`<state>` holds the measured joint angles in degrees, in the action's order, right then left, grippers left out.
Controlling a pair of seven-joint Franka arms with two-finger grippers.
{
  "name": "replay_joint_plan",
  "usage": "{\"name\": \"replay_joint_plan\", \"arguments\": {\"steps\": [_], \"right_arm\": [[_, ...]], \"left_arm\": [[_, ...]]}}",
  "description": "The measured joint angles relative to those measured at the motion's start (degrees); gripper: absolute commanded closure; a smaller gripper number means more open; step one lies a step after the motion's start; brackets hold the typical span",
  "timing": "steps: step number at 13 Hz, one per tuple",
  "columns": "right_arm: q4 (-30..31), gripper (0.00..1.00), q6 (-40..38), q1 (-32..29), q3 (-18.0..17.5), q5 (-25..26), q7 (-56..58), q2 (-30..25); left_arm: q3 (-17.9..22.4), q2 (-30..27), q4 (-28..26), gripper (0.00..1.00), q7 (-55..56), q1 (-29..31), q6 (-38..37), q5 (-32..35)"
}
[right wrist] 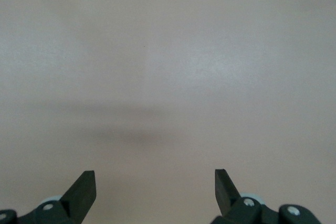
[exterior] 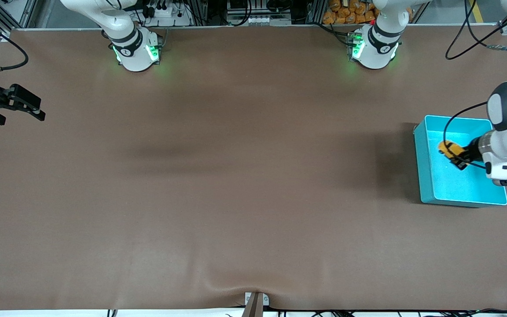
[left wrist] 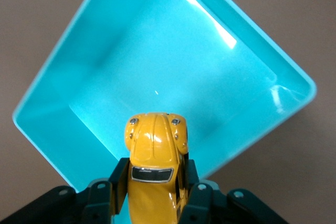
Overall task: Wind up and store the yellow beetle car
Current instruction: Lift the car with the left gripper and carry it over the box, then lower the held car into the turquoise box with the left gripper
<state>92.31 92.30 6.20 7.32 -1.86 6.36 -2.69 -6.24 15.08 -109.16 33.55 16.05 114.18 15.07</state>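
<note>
My left gripper should release the yellow beetle car, now held roof up over the bin, near the middle of the teal bin's bare bottom (exterior: 451, 169) (left wrist: 162, 83).
The yellow beetle car (exterior: 449, 149) (left wrist: 155, 166) hangs in the air over the teal bin (exterior: 427, 176) (left wrist: 63, 66), which stands at the left arm's end of the table. My left gripper (exterior: 460, 159) (left wrist: 155, 184) is shut on the car's sides, black fingers (left wrist: 118, 179) pressed against its body, its roof facing up over the bin. The bin's floor under the car is bare. My right gripper (exterior: 38, 112) (right wrist: 155, 182) waits open above the table at the right arm's end, with nothing between its fingers.
The brown table mat (exterior: 236, 176) stretches between the two arms' bases (exterior: 137, 50) (exterior: 374, 48). A black cable (exterior: 449, 125) loops from the left wrist over the bin. A small bracket (exterior: 255, 301) sits at the table's front edge.
</note>
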Motion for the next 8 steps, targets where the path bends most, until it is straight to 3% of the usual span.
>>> {"name": "replay_joint_plan", "arguments": {"steps": [8], "right_arm": [[0.04, 0.0, 0.02, 0.05, -0.01, 0.0, 0.0, 0.27]], "left_arm": [[-0.04, 6.77, -0.49, 1.0, -21.48, 4.66, 11.73, 1.45]]}}
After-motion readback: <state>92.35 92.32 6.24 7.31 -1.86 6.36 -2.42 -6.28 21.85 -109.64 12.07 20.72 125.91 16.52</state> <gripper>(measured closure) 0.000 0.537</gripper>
